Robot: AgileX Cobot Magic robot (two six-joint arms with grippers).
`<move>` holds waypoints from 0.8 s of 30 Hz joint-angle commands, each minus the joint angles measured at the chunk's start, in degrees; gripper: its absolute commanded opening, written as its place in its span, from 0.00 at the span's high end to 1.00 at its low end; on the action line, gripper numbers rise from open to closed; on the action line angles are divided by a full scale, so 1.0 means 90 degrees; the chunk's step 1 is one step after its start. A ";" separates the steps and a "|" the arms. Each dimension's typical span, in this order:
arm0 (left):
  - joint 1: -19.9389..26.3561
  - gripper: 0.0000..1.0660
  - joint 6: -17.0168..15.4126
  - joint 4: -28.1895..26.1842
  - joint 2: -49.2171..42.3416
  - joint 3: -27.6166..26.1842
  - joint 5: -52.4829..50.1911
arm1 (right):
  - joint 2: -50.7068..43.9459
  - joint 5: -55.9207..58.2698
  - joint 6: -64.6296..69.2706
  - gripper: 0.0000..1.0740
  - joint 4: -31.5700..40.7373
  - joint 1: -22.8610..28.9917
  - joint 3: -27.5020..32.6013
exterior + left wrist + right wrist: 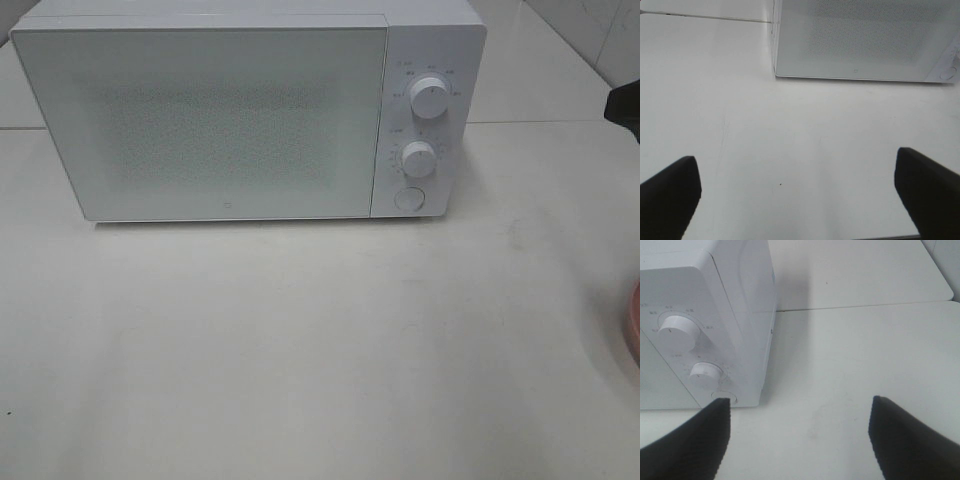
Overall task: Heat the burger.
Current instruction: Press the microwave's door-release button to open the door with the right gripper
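I will next move my right gripper to the round button (410, 199) (724, 398) of the microwave, just below the lower knob, and close it in front of that button.
The burger is out of view in all frames. A white microwave (200, 120) stands at the back of the table with its door shut; it also shows in the left wrist view (865, 40) and the right wrist view (735, 300). My left gripper (797, 195) is open and empty over bare table in front of the microwave's left corner. My right gripper (800, 440) is open and empty, to the right of the microwave's control panel. A dark part of my right arm (622, 100) shows at the right edge.
The panel has an upper knob (430, 97), a lower knob (418, 158) and a round button (408, 198). The edge of a pink plate (635, 325) shows at the far right. The white table (300, 350) spreads in front.
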 commanded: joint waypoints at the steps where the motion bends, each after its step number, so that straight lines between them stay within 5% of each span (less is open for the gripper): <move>1: -0.0019 0.08 -0.0006 -0.0032 -0.0121 0.0013 -0.0032 | 0.0325 -0.0681 -0.0013 0.30 0.0032 -0.0032 -0.0025; 14: -0.0019 0.08 -0.0006 -0.0032 -0.0121 0.0013 -0.0032 | 0.0847 -0.2954 -0.1019 0.30 0.1114 -0.0032 0.1165; 24: -0.0019 0.08 -0.0006 -0.0032 -0.0121 0.0013 -0.0032 | 0.1019 -0.4361 -0.2438 0.30 0.2133 0.1235 0.1681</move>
